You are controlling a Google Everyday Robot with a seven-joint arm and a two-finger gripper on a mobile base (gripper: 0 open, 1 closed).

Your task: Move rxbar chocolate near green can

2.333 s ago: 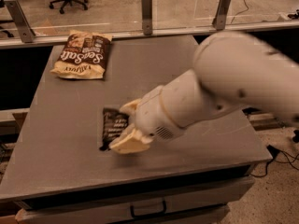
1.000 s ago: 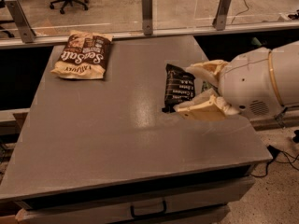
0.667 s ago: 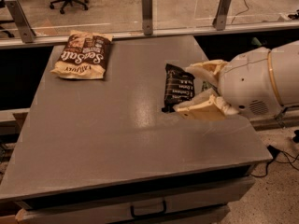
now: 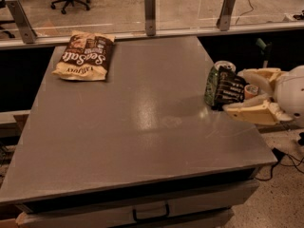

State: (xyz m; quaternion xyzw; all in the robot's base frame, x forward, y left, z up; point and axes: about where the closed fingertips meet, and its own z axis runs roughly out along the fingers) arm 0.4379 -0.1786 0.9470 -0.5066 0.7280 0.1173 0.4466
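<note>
The rxbar chocolate, now upright in front of the can, will be let go by my gripper on the grey table's edge (image 4: 240, 106), beside the green can.
The rxbar chocolate (image 4: 228, 89), a dark wrapper with white text, is held upright between the cream fingers of my gripper (image 4: 243, 95) at the table's right edge. The gripper reaches in from the right and is shut on the bar. The green can (image 4: 223, 66) stands upright right behind the bar. Only its silver top and a strip of green side show, because the bar covers the rest. Bar and can look very close together; I cannot tell whether they touch.
A brown-and-cream "Sea Salt" chip bag (image 4: 85, 56) lies at the far left of the grey table (image 4: 142, 127). A glass barrier with metal posts (image 4: 150, 13) runs along the back edge. A drawer handle (image 4: 151, 213) sits below the front edge.
The gripper has carried the bar to the right, from the table's middle to its right edge. The green can has come into view right behind the bar.
</note>
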